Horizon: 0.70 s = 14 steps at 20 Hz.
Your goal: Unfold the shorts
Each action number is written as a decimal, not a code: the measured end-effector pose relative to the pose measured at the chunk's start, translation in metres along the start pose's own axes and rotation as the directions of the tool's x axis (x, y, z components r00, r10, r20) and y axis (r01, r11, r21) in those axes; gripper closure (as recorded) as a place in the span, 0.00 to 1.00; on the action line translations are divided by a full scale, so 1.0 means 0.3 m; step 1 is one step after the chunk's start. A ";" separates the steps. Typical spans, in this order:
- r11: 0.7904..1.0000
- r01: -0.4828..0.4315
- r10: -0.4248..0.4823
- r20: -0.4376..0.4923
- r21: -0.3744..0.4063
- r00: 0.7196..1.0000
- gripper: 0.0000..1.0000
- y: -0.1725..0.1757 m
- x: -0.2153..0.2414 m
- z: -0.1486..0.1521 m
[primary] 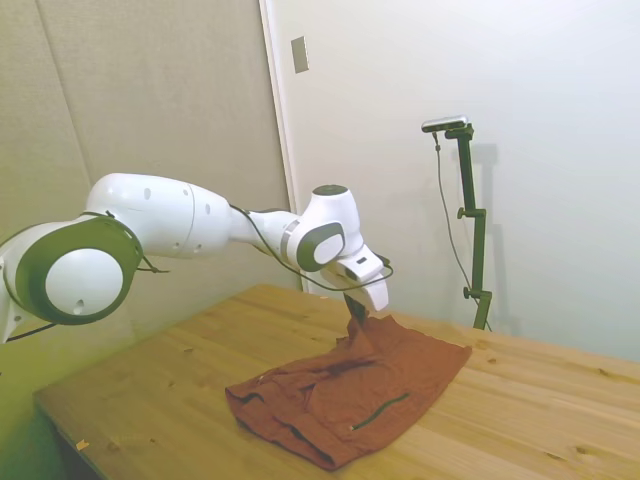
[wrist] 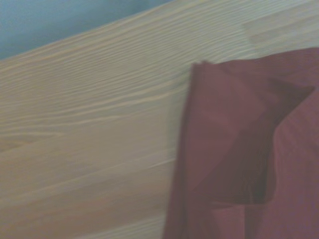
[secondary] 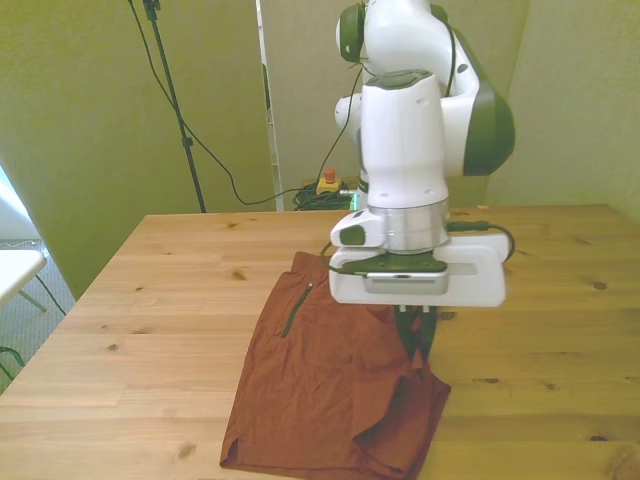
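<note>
My gripper is going to release the shorts' lifted edge, and I will leave it on bare wood [primary: 301, 322] between the shorts and the far corner of the table.
The rust-brown shorts [primary: 350, 390] lie crumpled on the wooden table [primary: 150, 400], with a dark zipper line [primary: 380, 410] on the near part. One edge rises to a peak under my gripper [primary: 357, 308], which is shut on that fabric a little above the table. In the front view the gripper [secondary: 415, 335] pinches the shorts [secondary: 320, 390] at the side toward the front view's right, where a fold hangs down; the zipper [secondary: 295, 308] shows at the far left corner. The wrist view shows a folded flap of the shorts [wrist: 239, 149] over bare wood [wrist: 89, 124].
The shorts reach close to the table's near edge [secondary: 150, 470] in the front view. Bare wood lies on both sides of them. A small yellow and red device with cables [secondary: 327, 183] sits at table height by the table's far edge. A white surface [secondary: 15, 265] stands off the front view's left.
</note>
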<state>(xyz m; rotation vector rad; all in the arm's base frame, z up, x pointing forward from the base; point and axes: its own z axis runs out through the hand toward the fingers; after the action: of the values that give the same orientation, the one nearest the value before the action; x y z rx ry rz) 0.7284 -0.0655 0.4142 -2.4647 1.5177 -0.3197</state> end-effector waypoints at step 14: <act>0.992 0.117 -0.117 0.007 0.055 0.993 1.00 -0.195 -0.294 -0.049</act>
<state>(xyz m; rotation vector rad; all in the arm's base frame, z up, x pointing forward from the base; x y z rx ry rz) 0.7347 0.0379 0.4403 -2.5138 1.3447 -0.3640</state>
